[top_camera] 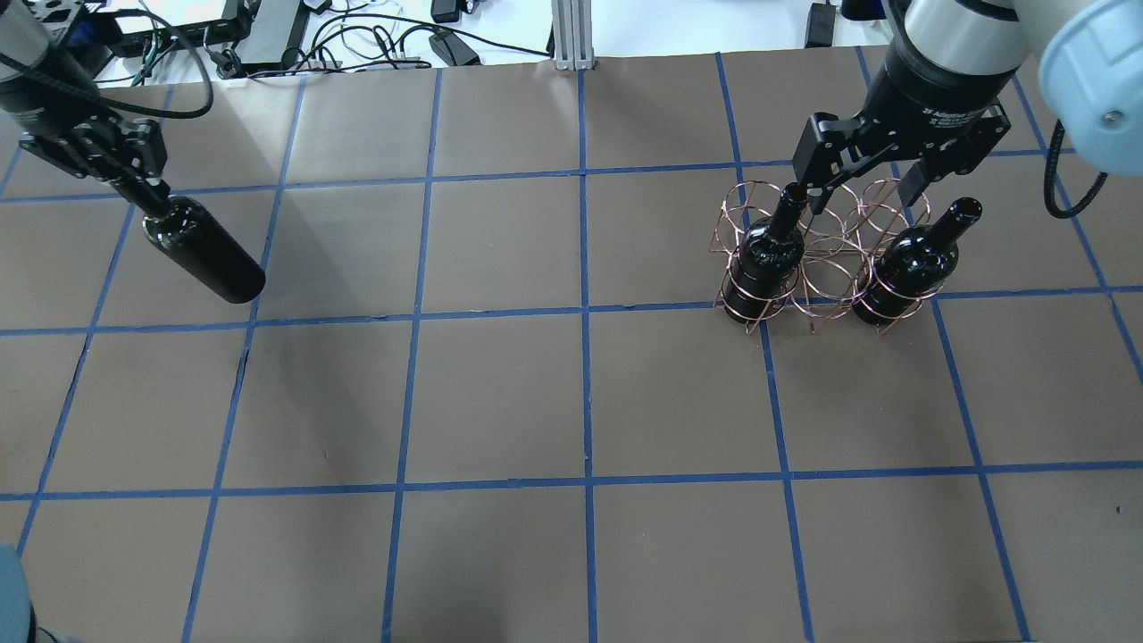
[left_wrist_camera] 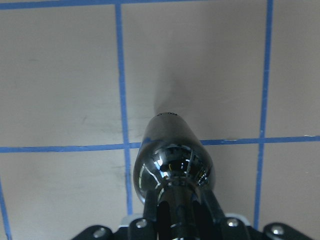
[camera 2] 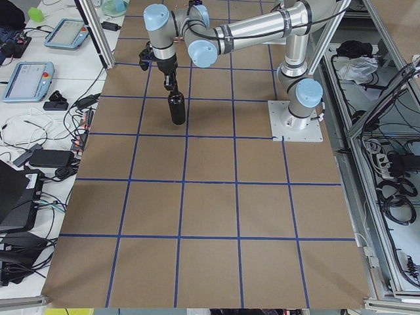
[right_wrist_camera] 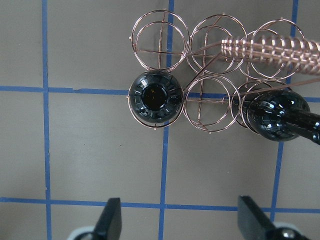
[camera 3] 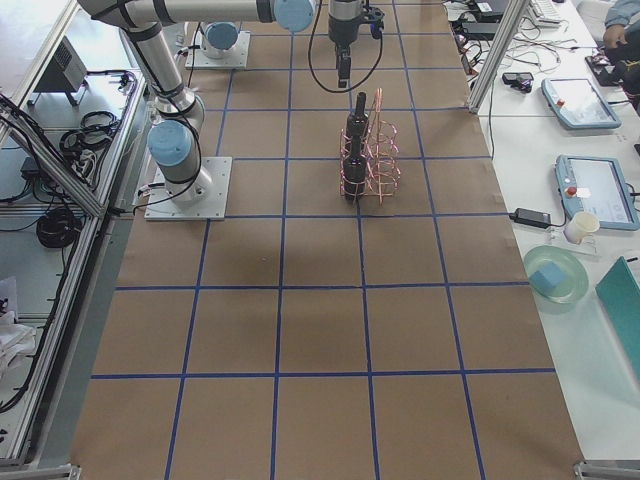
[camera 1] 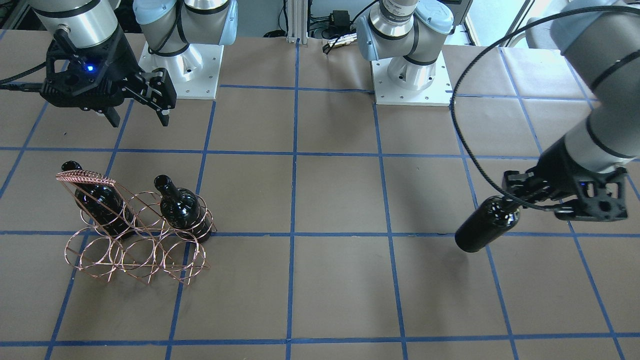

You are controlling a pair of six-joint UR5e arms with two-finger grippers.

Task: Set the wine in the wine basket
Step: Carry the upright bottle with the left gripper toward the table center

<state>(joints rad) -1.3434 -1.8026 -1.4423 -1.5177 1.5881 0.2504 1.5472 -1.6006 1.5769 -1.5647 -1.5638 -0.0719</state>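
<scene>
Next, my left gripper stands the wine bottle upright on the mid-table square (camera 1: 337, 178), close to the square's tape edge that faces the bases of the arms.
My left gripper (top_camera: 150, 204) is shut on the neck of a near-black wine bottle (top_camera: 207, 254) and holds it upright at the table's left side. It also shows in the front view (camera 1: 485, 226) and the left wrist view (left_wrist_camera: 172, 157). Its base is off the table. The copper wire wine basket (top_camera: 826, 272) stands at the right with two bottles, one (top_camera: 766, 254) at its left end and one (top_camera: 909, 261) at its right end. The ring between them is empty. My right gripper (top_camera: 862, 189) is open and empty above the basket's near row, as the right wrist view (right_wrist_camera: 182, 220) shows.
The table is brown paper with a blue tape grid. The two arm bases (camera 1: 182, 65) (camera 1: 412, 75) stand at the robot's edge. Cables and boxes (top_camera: 357, 36) and an aluminium post (top_camera: 571, 36) lie past the far edge. The basket's braided handle (right_wrist_camera: 272, 50) rises over its far row.
</scene>
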